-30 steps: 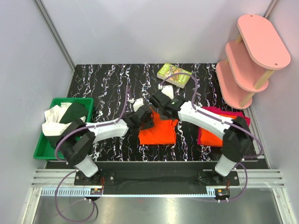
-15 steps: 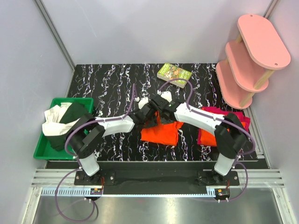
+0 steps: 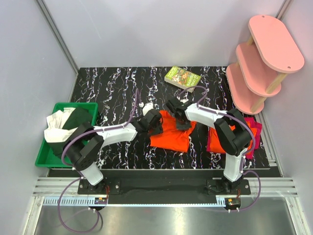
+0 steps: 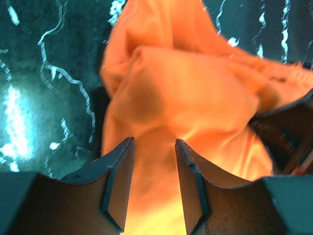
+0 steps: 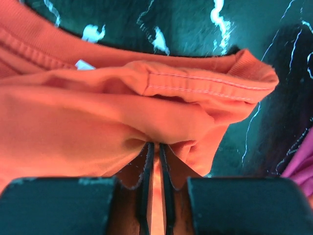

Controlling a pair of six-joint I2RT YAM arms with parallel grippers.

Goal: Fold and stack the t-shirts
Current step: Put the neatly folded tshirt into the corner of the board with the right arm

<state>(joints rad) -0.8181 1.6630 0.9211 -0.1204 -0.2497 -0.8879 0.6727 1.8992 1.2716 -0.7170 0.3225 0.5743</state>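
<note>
The robot's right gripper is pinching a fold inside the orange t-shirt's edge, so it should open and take the layered side edge point(image 5: 205, 155) before stacking the t-shirt.
An orange t-shirt point(image 3: 168, 137) lies partly folded and bunched at the table's middle. My left gripper point(image 3: 155, 122) is at its left top edge. In the left wrist view it point(image 4: 154, 142) is open, with the orange cloth point(image 4: 195, 88) lying between and beyond the jaws. My right gripper point(image 3: 178, 117) is at the shirt's top right. In the right wrist view it point(image 5: 155, 144) is shut on a fold of the orange t-shirt point(image 5: 98, 112), near a stitched hem. A magenta-red t-shirt point(image 3: 252, 132) with orange cloth point(image 3: 220, 142) on it lies at the right, partly hidden by the right arm.
A green bin point(image 3: 41, 152) holding white and dark cloth stands at the left edge. A green book point(image 3: 182, 78) lies at the back. A pink tiered shelf point(image 3: 264, 58) stands at the back right.
My right gripper has moved a little right and nearer, and down onto the orange shirt's top edge. The right arm's elbow has swung in over the right-hand stack.
</note>
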